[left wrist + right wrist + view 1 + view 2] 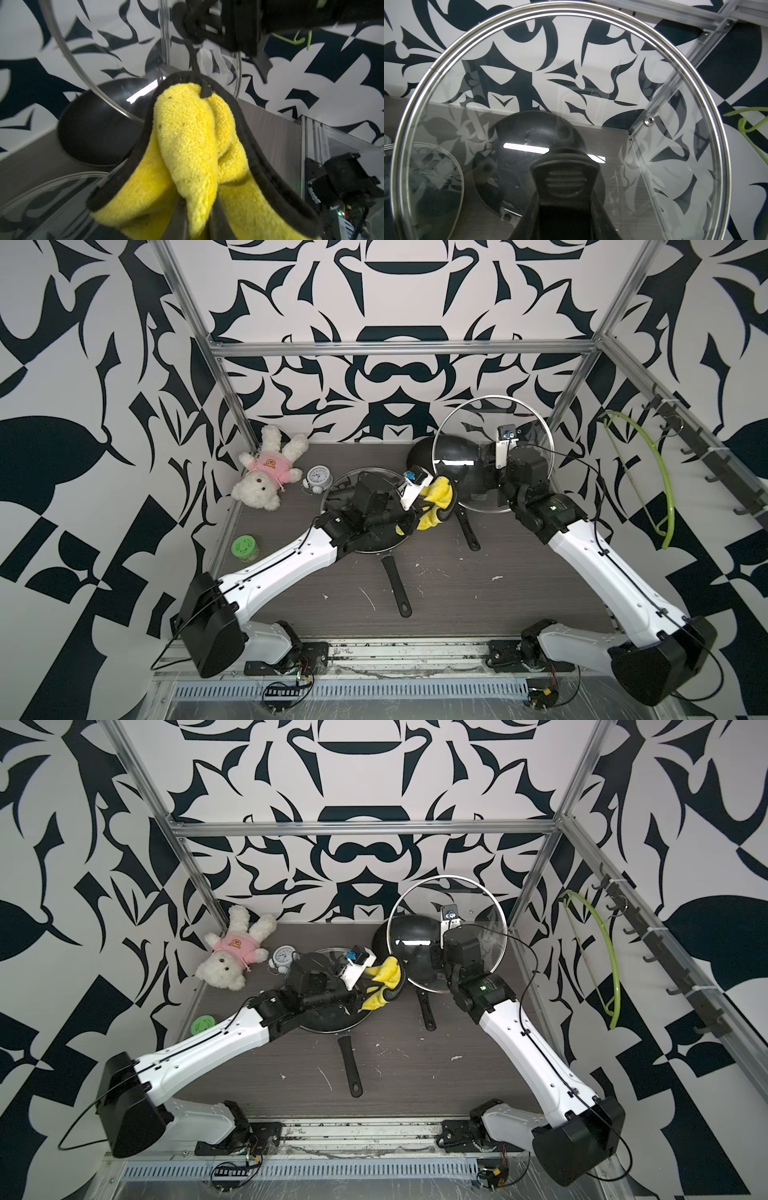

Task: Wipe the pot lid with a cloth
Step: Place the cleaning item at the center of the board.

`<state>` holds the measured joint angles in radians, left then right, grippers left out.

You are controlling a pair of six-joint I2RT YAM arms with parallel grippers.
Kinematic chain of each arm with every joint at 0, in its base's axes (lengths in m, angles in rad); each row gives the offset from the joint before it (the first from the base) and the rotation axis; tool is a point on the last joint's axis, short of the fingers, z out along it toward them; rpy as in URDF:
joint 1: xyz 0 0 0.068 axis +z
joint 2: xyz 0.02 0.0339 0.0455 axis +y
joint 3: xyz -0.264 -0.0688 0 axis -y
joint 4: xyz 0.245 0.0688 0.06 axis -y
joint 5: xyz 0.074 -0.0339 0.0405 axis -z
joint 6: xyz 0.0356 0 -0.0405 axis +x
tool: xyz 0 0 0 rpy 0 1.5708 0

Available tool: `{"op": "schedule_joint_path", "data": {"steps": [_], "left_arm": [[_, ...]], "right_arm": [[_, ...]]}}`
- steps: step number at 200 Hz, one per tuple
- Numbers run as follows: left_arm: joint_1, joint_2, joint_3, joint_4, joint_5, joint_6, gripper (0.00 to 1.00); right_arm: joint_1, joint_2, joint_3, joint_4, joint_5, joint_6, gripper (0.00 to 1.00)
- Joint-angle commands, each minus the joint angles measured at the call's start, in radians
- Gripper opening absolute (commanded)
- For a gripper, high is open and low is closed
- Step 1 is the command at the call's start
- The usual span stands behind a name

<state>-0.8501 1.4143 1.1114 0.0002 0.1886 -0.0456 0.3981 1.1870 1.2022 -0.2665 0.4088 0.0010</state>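
Next, my left gripper lets go of the yellow cloth on the table [432, 556] between the two black pan handles.
The pot lid [465, 423] [419, 907] is a large round glass lid with a steel rim, held upright above the table at the back right. My right gripper [564, 209] is shut on the lid's black handle [564, 176]. The cloth [438, 491] [388, 971] [187, 135] is fluffy yellow with a dark trim and hangs bunched from my left gripper [196, 220], which is shut on it. The cloth sits right at the lid's lower left rim. Whether they touch I cannot tell.
Under my left arm a second glass lid [345, 485] lies on a black frying pan with its handle [395, 589] toward the front. An upturned black pan [419, 452] lies behind the held lid. A teddy bear [266, 472], alarm clock [319, 479], green-lidded jar [245, 549] stand left.
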Motion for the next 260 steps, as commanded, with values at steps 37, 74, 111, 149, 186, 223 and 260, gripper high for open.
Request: {"op": "schedule_joint_path", "data": {"steps": [37,74,111,149,186,223,260], "left_arm": [[-0.075,0.225,-0.007,0.078,-0.169,-0.214,0.00],[-0.102,0.336,0.010,0.054,-0.215,-0.235,0.00],[-0.118,0.428,0.026,0.048,-0.229,-0.242,0.00],[-0.118,0.469,0.043,0.050,-0.229,-0.250,0.27],[-0.118,0.424,0.043,0.025,-0.214,-0.242,0.77],[-0.119,0.324,0.004,0.026,-0.197,-0.224,0.84],[-0.122,0.195,-0.046,0.086,-0.147,-0.218,0.93]], "right_arm": [[-0.022,-0.022,0.058,0.171,-0.034,0.035,0.00],[-0.053,-0.013,0.076,0.150,-0.055,0.025,0.00],[-0.083,-0.005,0.101,0.138,-0.088,0.032,0.00],[-0.089,0.000,0.106,0.138,-0.100,0.036,0.00],[-0.091,0.008,0.112,0.136,-0.110,0.036,0.00],[-0.093,0.045,0.137,0.117,-0.133,0.044,0.00],[-0.093,0.133,0.219,0.049,-0.189,0.066,0.00]]}}
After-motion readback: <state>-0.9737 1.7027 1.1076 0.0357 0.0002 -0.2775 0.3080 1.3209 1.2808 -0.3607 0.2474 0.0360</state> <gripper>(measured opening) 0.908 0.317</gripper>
